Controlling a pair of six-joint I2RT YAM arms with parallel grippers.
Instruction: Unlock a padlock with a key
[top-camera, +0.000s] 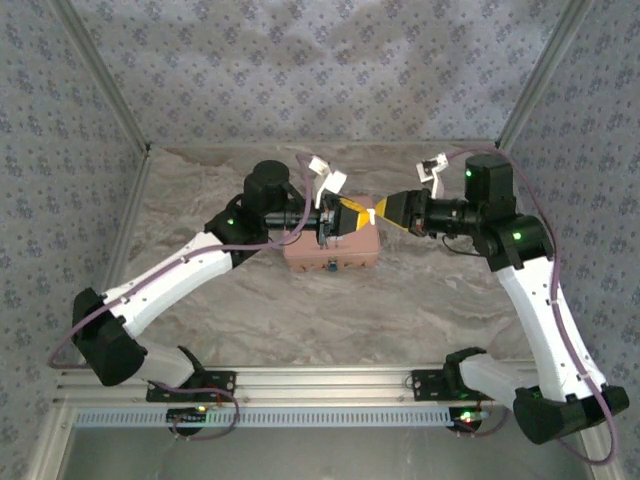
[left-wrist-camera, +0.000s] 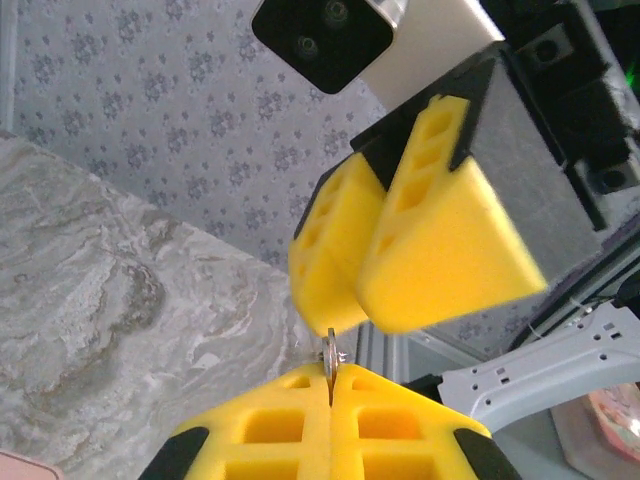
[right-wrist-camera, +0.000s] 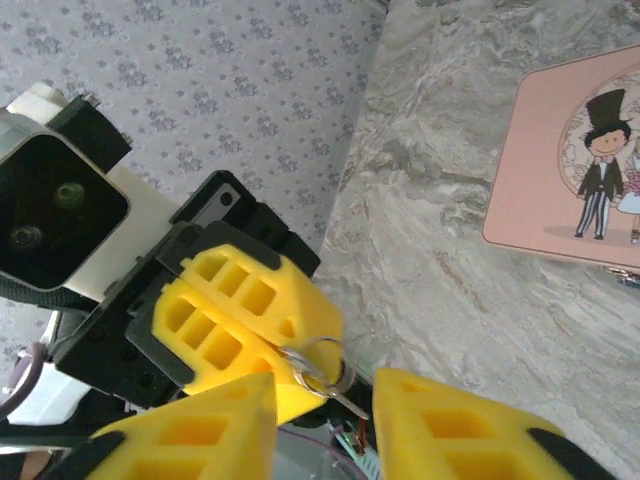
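My right gripper will pinch the key by the ring (right-wrist-camera: 338, 367) while my left gripper opens and regrips, because the key hangs slanted from my left gripper's fingertips.
A tiny silvery key (left-wrist-camera: 331, 362) on a thin ring is pinched edge-on between the yellow fingertips of my left gripper (left-wrist-camera: 331, 388), which is shut on it. In the right wrist view the key ring (right-wrist-camera: 322, 362) sticks out of the left gripper (right-wrist-camera: 295, 345), with a thin blade (right-wrist-camera: 350, 403) hanging below. My right gripper (right-wrist-camera: 325, 390) is open, one finger on each side of the ring. Both grippers meet in the air above the pink tin (top-camera: 333, 250). A tiny dark bluish speck (top-camera: 328, 266) at the tin's front edge may be the padlock.
The pink tin (right-wrist-camera: 560, 160) with a cartoon couple lies flat on the marbled table (top-camera: 300, 310). Patterned walls and metal frame posts (top-camera: 120, 100) close in the back and sides. Open table surface lies in front of the tin.
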